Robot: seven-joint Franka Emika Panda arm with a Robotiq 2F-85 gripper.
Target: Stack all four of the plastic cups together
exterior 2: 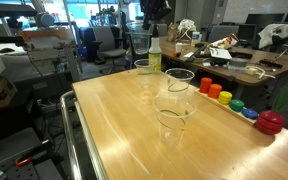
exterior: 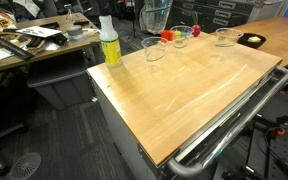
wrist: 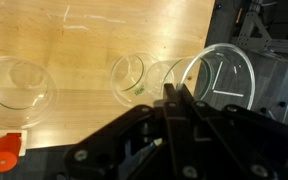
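Note:
The held clear plastic cup, now above the table's far side, will be let go by my gripper inside the clear cup (exterior: 157, 51) (wrist: 140, 79) nearest the yellow-green bottle.
My gripper (wrist: 176, 98) hangs above the far side of the wooden table (exterior: 199, 95) and is shut on the rim of one clear plastic cup (wrist: 227, 72), held in the air. It also shows high up in both exterior views (exterior: 156, 8) (exterior 2: 154, 10). Three more clear cups stand upright on the table: one by the bottle (exterior: 154, 50), one in the middle (exterior: 181, 38) and one further along (exterior: 227, 37). In the wrist view one of them (wrist: 129, 75) (wrist: 164, 80) stands just left of the held cup and another is apart at the left. A large cup (exterior 2: 179, 90) is nearest in an exterior view.
A white bottle with a yellow label (exterior: 109, 42) (exterior 2: 154, 55) stands at a table corner. A row of small coloured items (exterior 2: 227, 98) and a red one (exterior 2: 270, 122) lie along one edge. A metal rail (exterior: 234, 120) borders the cart. Cluttered desks stand behind.

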